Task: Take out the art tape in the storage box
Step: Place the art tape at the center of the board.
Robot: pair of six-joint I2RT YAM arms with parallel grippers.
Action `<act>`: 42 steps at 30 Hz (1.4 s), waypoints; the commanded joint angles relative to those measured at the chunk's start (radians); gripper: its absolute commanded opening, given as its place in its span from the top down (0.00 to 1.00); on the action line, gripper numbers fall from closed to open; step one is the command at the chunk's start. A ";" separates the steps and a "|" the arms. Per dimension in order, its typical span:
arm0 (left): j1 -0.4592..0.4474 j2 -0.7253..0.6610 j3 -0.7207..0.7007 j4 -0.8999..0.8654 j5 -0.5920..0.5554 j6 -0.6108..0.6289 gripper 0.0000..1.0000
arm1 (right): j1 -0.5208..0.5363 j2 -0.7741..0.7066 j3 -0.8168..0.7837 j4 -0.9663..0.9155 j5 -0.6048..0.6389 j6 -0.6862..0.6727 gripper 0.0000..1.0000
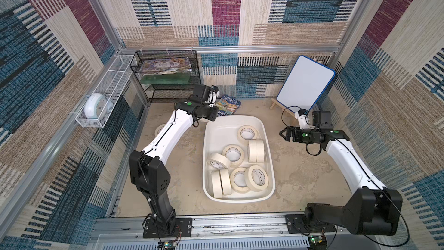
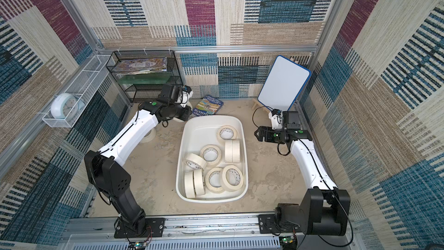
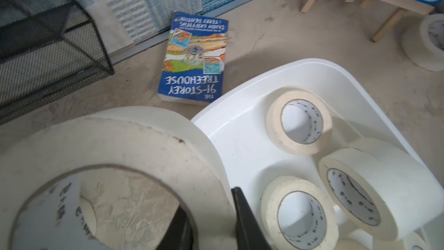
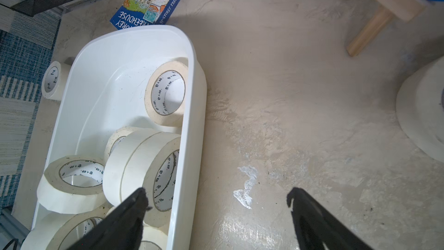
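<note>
The art tape roll in my left gripper should be let go on the table (image 1: 179, 134) (image 3: 129, 208) next to the roll near the black mesh rack.
The storage box (image 1: 270, 150) (image 2: 245, 150) is a white oblong tub in the middle of the table, and several cream art tape rolls (image 1: 247, 132) (image 2: 227, 133) lie in it. My left gripper (image 3: 210, 203) is shut on one roll (image 3: 134, 145), with one finger inside the ring and one outside its wall. It holds this roll just beyond the box's far left corner (image 3: 240, 114). In both top views the left wrist (image 1: 204, 113) covers the held roll. My right gripper (image 4: 217, 196) (image 1: 284, 134) hangs open and empty over bare table, right of the box rim (image 4: 192, 140).
One roll (image 1: 159, 129) (image 4: 52, 80) lies on the table left of the box, another (image 3: 425, 42) (image 4: 422, 114) by the wooden easel of the whiteboard (image 1: 305, 82). A blue book (image 1: 228, 105) lies behind the box. A black mesh rack (image 1: 165, 75) and a white wire basket (image 1: 96, 109) stand far left.
</note>
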State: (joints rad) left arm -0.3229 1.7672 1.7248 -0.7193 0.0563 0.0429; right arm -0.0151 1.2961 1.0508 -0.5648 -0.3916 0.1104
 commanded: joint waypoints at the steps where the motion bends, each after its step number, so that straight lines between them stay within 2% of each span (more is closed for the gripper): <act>1: 0.088 -0.023 -0.088 0.082 0.063 -0.067 1.00 | 0.009 -0.005 -0.002 0.019 0.003 -0.016 0.03; 6: 0.183 0.044 -0.160 0.176 0.147 -0.109 1.00 | 0.018 -0.003 -0.005 0.020 0.009 -0.017 0.02; 11: 0.198 0.182 -0.100 0.172 0.188 -0.102 1.00 | 0.022 -0.005 -0.009 0.019 0.021 -0.015 0.02; 15: 0.231 0.275 -0.073 0.181 0.215 -0.143 1.00 | 0.024 -0.012 -0.010 0.013 0.033 -0.018 0.02; 21: 0.267 0.348 -0.086 0.165 0.172 -0.165 1.00 | 0.032 -0.011 -0.012 0.013 0.036 -0.018 0.03; 27: 0.284 0.325 -0.156 0.167 0.044 -0.158 1.00 | 0.069 -0.005 -0.015 0.019 0.042 -0.018 0.03; 30: 0.296 0.326 -0.157 0.163 0.004 -0.159 1.00 | 0.119 0.007 -0.016 0.023 0.058 -0.006 0.05; 38: 0.303 0.372 -0.117 0.120 0.006 -0.149 1.00 | 0.310 0.127 0.071 -0.005 0.174 0.023 0.06; 40: 0.303 0.364 -0.125 0.126 0.010 -0.149 0.94 | 0.354 0.161 0.121 -0.020 0.200 0.024 0.07; 42: 0.303 0.356 -0.123 0.120 0.015 -0.145 0.77 | 0.399 0.207 0.182 -0.035 0.224 0.025 0.07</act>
State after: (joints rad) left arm -0.0219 2.1357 1.6009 -0.5858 0.0750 -0.1146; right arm 0.3458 1.4677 1.1812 -0.5751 -0.2310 0.1242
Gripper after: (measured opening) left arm 0.247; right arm 0.930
